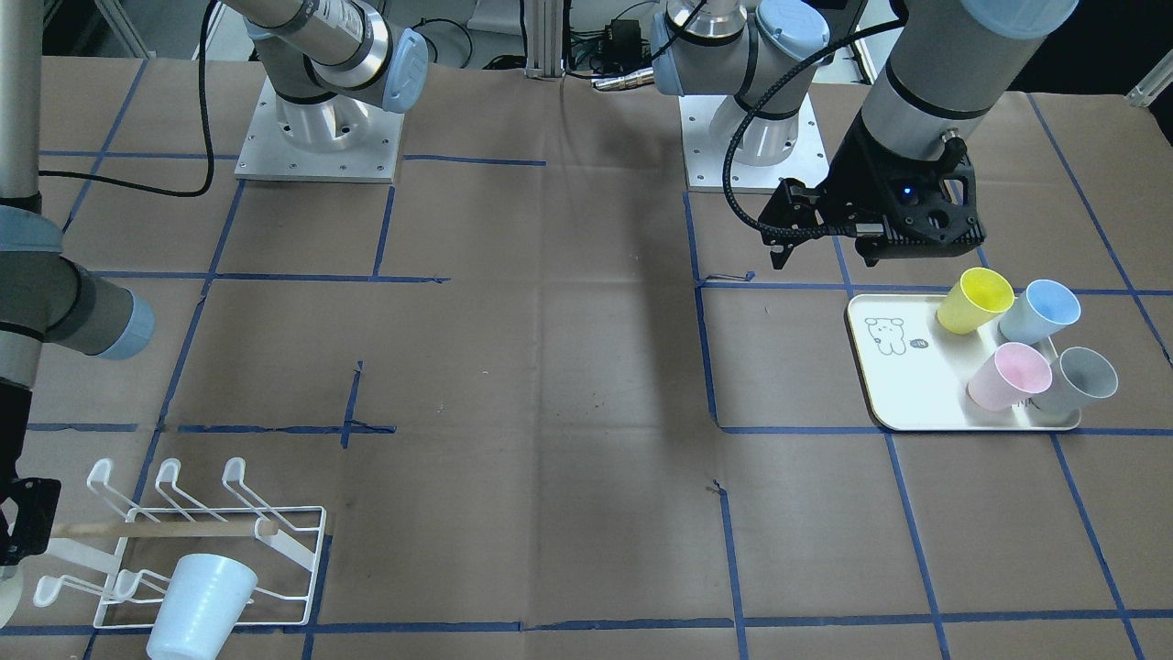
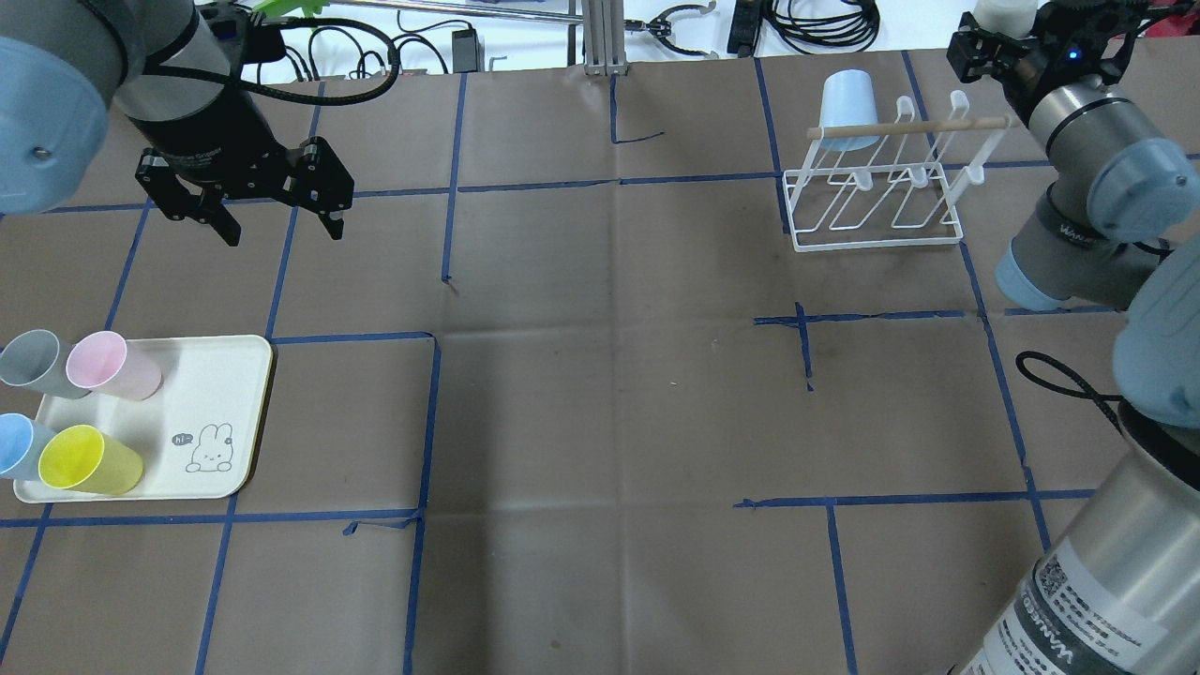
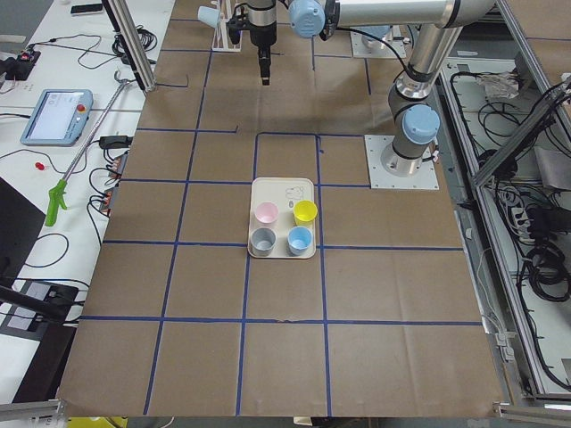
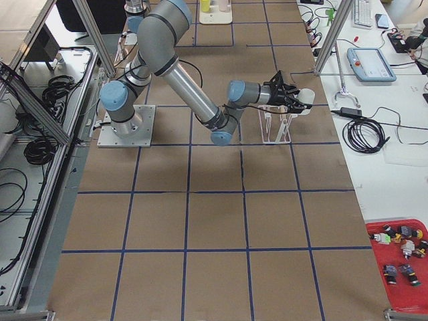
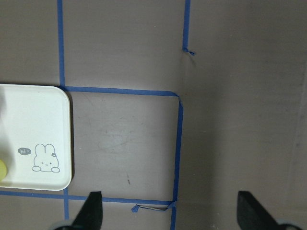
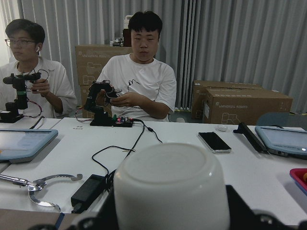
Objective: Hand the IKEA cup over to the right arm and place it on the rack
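Observation:
My right gripper is going to put the white cup over the rack's lower end peg (image 1: 44, 609), in a spot that is away from the pale blue cup.
My right gripper (image 2: 998, 33) is shut on a white cup (image 6: 170, 187), whose base fills the right wrist view. It holds the cup level at the table's far edge, just beyond the right end of the rack's wooden dowel. The white wire rack (image 2: 877, 202) carries one pale blue cup (image 2: 848, 108) upside down on a prong at its left end. My left gripper (image 2: 283, 230) is open and empty above bare table, to the right of the cream tray (image 2: 220, 394). Its fingertips (image 5: 93, 211) show at the bottom of the left wrist view.
The cream tray with a rabbit drawing holds a yellow cup (image 2: 89, 459), a blue cup (image 2: 19, 445), a pink cup (image 2: 112, 366) and a grey cup (image 2: 33, 361), all standing upright. Two operators sit at a desk beyond the table's far edge.

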Available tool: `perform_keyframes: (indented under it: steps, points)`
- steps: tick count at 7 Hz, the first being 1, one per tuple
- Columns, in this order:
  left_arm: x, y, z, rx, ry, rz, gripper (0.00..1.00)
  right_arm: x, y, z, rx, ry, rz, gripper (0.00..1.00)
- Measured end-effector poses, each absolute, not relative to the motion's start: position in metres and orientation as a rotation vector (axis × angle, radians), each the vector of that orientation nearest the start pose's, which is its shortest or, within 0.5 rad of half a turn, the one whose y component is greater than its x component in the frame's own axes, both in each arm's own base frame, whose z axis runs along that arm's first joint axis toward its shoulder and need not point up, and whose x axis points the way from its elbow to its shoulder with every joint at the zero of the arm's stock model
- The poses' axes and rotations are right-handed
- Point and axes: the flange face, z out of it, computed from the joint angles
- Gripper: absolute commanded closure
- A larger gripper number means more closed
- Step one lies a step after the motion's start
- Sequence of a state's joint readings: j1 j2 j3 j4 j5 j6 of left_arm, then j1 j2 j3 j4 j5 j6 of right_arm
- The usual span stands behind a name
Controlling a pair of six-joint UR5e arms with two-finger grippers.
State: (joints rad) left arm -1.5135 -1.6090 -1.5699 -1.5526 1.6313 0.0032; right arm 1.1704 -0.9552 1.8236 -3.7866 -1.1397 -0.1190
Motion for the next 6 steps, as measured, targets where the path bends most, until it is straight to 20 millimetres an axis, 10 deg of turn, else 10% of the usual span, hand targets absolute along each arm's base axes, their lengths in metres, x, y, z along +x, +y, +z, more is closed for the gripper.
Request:
perform_keyframes:
  steps: [6]
  points:
    - [-0.117,-0.517,0.474,-0.032,3.124,-0.039,0.01,-0.080,-0.642,0.266,-0.060,2.426,-1.953,0.85]
